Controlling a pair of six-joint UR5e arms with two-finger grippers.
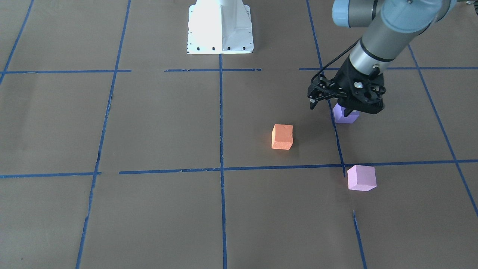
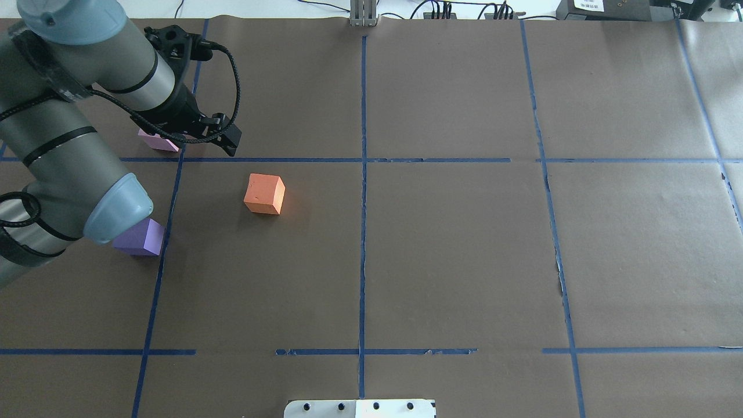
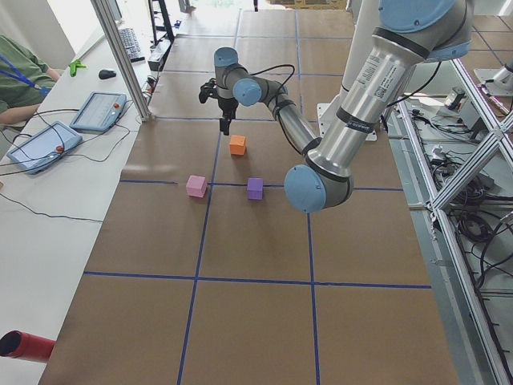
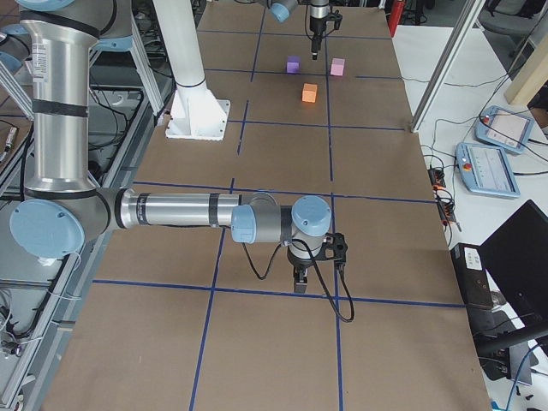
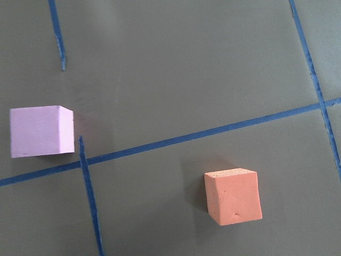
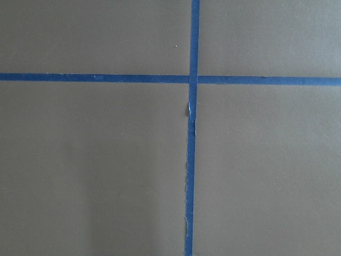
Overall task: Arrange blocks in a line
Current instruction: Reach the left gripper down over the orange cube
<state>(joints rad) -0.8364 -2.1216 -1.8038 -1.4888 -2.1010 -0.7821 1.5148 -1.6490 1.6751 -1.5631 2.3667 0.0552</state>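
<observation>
The orange block nearest the centre line is next for my left gripper, which should go to it and close around the upper part of that block (image 1: 282,134) (image 5: 234,197).
Three blocks sit apart on the brown table. The orange block (image 1: 282,136) (image 2: 264,194) is nearest the centre line. The violet-purple block (image 1: 345,115) (image 2: 139,238) is closer to my base, and the pale pink block (image 1: 361,178) (image 2: 157,141) is farther out. My left gripper (image 1: 348,111) hangs above the table among them, touching none, and its fingers are open and empty. The left wrist view shows the pink block (image 5: 40,131) and orange block (image 5: 233,196) below, with no fingers in frame. My right gripper (image 4: 300,287) hovers low over bare table far from the blocks; I cannot tell if it is open.
Blue tape lines (image 2: 363,232) divide the brown paper into squares. My white base plate (image 1: 220,28) stands at the table's edge. Tablets (image 3: 36,147) and a metal post (image 3: 120,56) are on the operators' side, with a red tube (image 3: 24,343) at the near corner.
</observation>
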